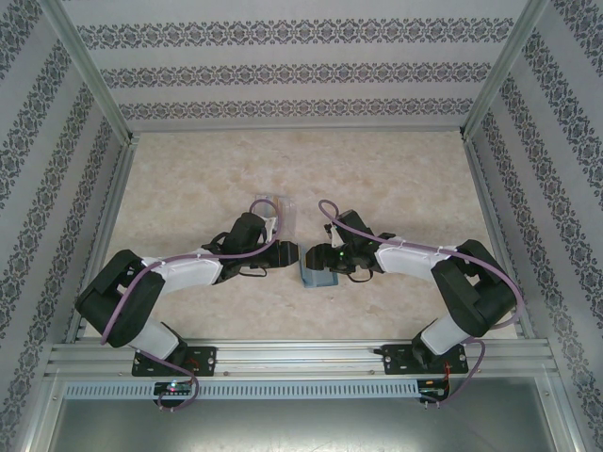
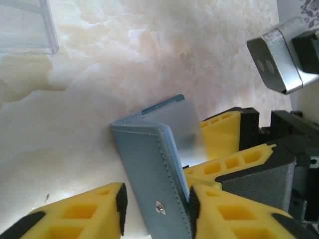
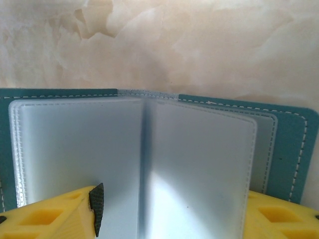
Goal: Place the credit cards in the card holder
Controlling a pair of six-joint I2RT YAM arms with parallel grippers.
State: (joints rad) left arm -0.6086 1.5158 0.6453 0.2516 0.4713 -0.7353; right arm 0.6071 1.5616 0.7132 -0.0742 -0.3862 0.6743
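Note:
My left gripper has the teal cover's stitched edge leaning on one finger, so it should open wider, pinch the cover across that edge [image 2: 175,219] and pull it open.
The teal card holder [image 1: 316,275] lies open on the table between both grippers. In the left wrist view one teal cover [image 2: 149,169] stands upright between the yellow fingers of my left gripper [image 2: 157,206]. The right pad [image 2: 193,208] touches the cover's stitched edge, while a narrow gap shows at the left pad [image 2: 121,206]. A frosted sleeve [image 2: 187,132] fans out behind the cover. My right gripper [image 3: 187,214] has its fingers wide apart over the card holder's frosted inner pages [image 3: 199,164], pinching nothing that I can see. The credit cards are out of view.
A clear plastic case [image 1: 280,209] lies just beyond the left gripper [image 1: 283,254], and its corner [image 2: 25,25] shows at the left wrist view's top left. The right gripper's yellow fingers [image 2: 224,134] and camera housing [image 2: 281,59] sit close behind the holder. Metal rails edge the marble-patterned table.

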